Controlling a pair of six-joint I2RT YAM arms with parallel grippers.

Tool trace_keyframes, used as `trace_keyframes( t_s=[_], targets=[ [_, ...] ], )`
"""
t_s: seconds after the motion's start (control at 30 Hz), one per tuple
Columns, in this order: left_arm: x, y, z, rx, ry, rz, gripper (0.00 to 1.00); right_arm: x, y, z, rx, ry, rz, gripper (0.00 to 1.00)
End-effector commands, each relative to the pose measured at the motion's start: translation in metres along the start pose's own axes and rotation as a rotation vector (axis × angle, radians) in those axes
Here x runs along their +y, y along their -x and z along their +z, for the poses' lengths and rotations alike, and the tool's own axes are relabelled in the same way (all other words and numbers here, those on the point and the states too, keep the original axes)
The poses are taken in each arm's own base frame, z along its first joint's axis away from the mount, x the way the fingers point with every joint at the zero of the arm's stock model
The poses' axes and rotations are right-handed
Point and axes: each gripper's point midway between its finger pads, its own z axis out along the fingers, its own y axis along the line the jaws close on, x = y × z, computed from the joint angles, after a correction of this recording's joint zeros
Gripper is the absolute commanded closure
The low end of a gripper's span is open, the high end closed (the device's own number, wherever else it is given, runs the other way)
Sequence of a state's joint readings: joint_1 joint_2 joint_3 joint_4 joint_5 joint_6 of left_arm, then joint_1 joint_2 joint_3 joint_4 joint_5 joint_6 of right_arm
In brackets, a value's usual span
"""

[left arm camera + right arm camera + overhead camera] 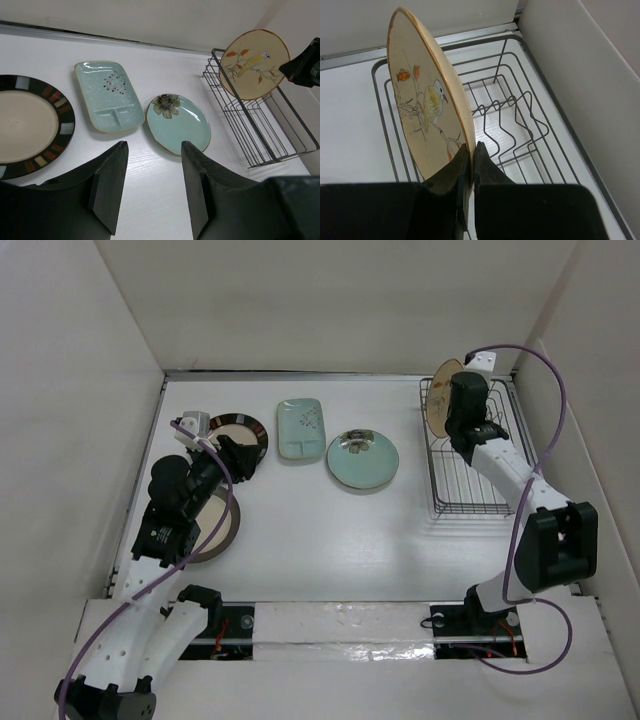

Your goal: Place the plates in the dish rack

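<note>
My right gripper is going to release the tan round plate among the dish rack's far divider wires [439, 420] [447, 135], closest to the teal plate.
My right gripper [472, 146] is shut on the rim of the tan round plate [420, 105] with a bird and leaf pattern, holding it on edge over the left part of the dark wire dish rack [520, 115]. The top view shows the plate [441, 398] above the rack's [468, 508] far left corner. My left gripper [152, 145] is open and empty above the table, near the dark-rimmed cream plate [25, 125]. The pale mint rectangular plate [105, 95] and the teal round plate [180, 122] lie flat ahead of it. The grey-brown-rimmed cream plate [218, 528] lies partly under my left arm.
White walls enclose the table on three sides; the right wall [575, 390] stands close beside the rack. The rack holds no plate between its divider tines [507, 125]. A purple cable [545, 360] loops over the right arm.
</note>
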State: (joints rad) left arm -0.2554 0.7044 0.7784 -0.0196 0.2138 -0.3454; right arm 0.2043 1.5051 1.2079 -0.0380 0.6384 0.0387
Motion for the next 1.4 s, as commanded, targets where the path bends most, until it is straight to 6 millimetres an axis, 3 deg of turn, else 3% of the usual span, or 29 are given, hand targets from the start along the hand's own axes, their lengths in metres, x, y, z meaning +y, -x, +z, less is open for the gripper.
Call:
trace_keyframes(
  t_s=[0.0, 0.47, 0.57, 0.7, 0.8, 0.9, 1.2, 1.37],
  targets=[
    [-0.007, 0.010, -0.001, -0.039, -0.034, 0.006, 0.56, 0.007, 0.073, -0.010, -0.190, -0.030, 0.110, 1.00],
    [-0.006, 0.009, 0.002, -0.033, -0.030, 0.005, 0.56, 0.036, 0.046, -0.018, -0.168, -0.083, 0.009, 1.00],
    [-0.005, 0.006, 0.003, -0.022, -0.031, 0.003, 0.56, 0.030, 0.053, -0.019, -0.185, -0.117, 0.016, 1.00],
    [-0.005, 0.007, 0.004, -0.023, -0.029, 0.001, 0.56, 0.023, 0.089, -0.032, -0.267, -0.160, 0.021, 1.00],
    [-0.006, 0.007, 0.003, -0.026, -0.033, 0.004, 0.56, 0.020, 0.104, -0.038, -0.303, -0.176, -0.006, 1.00],
    [-0.005, 0.008, 0.003, -0.030, -0.027, 0.004, 0.56, 0.018, 0.107, -0.041, -0.317, -0.177, -0.024, 1.00],
    [-0.007, 0.008, 0.001, -0.031, -0.037, 0.005, 0.56, 0.029, 0.068, -0.027, -0.245, -0.158, -0.080, 1.00],
    [-0.006, 0.007, 0.001, -0.026, -0.033, 0.004, 0.56, 0.033, 0.057, -0.022, -0.228, -0.158, -0.116, 1.00]
  ],
)
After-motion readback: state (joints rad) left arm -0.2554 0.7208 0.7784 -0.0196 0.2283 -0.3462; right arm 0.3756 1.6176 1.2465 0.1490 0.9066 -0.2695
